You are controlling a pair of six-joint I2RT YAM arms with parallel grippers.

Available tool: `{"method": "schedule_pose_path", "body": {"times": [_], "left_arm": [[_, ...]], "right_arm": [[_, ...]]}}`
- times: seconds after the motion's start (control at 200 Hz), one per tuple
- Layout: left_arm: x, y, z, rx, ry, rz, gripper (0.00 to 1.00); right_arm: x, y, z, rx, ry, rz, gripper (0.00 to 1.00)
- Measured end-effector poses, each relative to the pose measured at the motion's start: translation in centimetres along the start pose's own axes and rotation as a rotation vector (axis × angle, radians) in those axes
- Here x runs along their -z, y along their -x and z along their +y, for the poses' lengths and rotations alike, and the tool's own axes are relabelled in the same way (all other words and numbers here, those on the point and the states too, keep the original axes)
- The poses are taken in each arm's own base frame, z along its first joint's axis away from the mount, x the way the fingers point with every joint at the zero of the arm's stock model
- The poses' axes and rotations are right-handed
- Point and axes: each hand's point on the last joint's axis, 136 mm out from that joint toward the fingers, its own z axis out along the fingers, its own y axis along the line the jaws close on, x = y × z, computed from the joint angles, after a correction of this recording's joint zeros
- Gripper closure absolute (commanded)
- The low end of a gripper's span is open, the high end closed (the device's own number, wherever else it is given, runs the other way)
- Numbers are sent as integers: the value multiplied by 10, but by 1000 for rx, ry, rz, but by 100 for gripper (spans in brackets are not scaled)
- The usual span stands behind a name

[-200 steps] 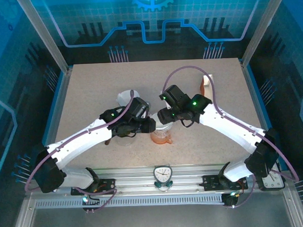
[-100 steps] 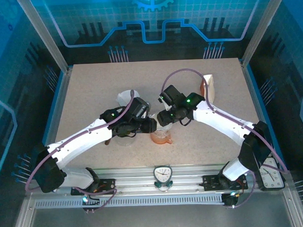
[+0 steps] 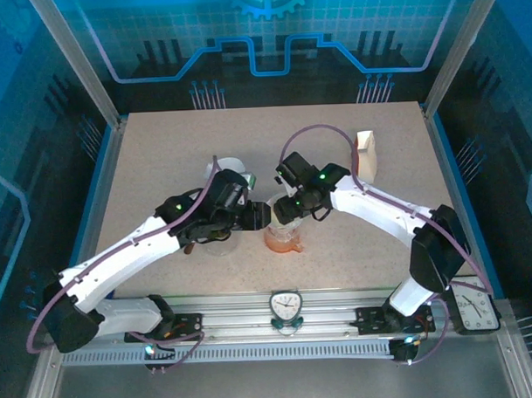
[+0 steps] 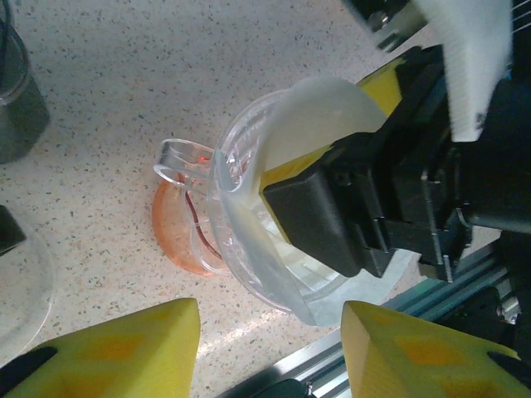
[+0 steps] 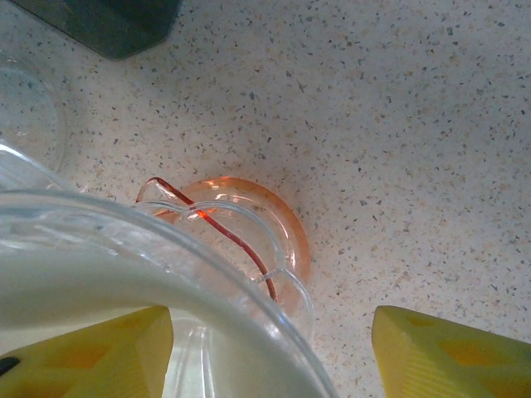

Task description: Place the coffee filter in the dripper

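The coffee filter's edge sticks up above the dripper's rim, so my left gripper will pinch the filter against the dripper's side [image 4: 226, 203] before my right gripper pulls out.
The clear glass dripper [image 3: 283, 239] with an orange base stands on the table between both arms. The white coffee filter [image 4: 315, 108] stands inside it, its edge rising above the rim. My right gripper [image 3: 289, 210] is open and straddles the dripper's wall: one black finger [image 4: 319, 211] with a yellow pad is down inside the filter, the other outside. The right wrist view has the filter [image 5: 99, 282] and dripper rim [image 5: 249, 224] between its pads. My left gripper [image 3: 261, 216] hangs open just left of the dripper, holding nothing [image 4: 270, 348].
A clear glass vessel [image 3: 228, 171] stands behind the left arm. A tan and white filter box [image 3: 366, 155] stands at the back right. A dark container [image 4: 17, 99] and another clear glass [image 4: 17, 290] sit close to the dripper. Clocks [image 3: 285, 305] rest on the front rail.
The right arm has lowered over the dripper. The left arm has shifted slightly back and left.
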Motion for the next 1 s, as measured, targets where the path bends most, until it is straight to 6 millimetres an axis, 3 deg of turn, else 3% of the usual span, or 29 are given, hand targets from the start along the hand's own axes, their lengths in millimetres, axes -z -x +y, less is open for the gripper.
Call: {"method": "schedule_pose_path", "body": {"times": [0.295, 0.535, 1.001], "left_arm": [[-4, 0, 3, 15, 16, 2, 50], [-21, -6, 9, 17, 56, 41, 49], [-37, 2, 15, 4, 119, 34, 58]], "right_arm": [[-14, -9, -4, 2, -19, 27, 34], [-14, -7, -4, 7, -34, 13, 34], [-15, -6, -5, 7, -36, 10, 34]]}}
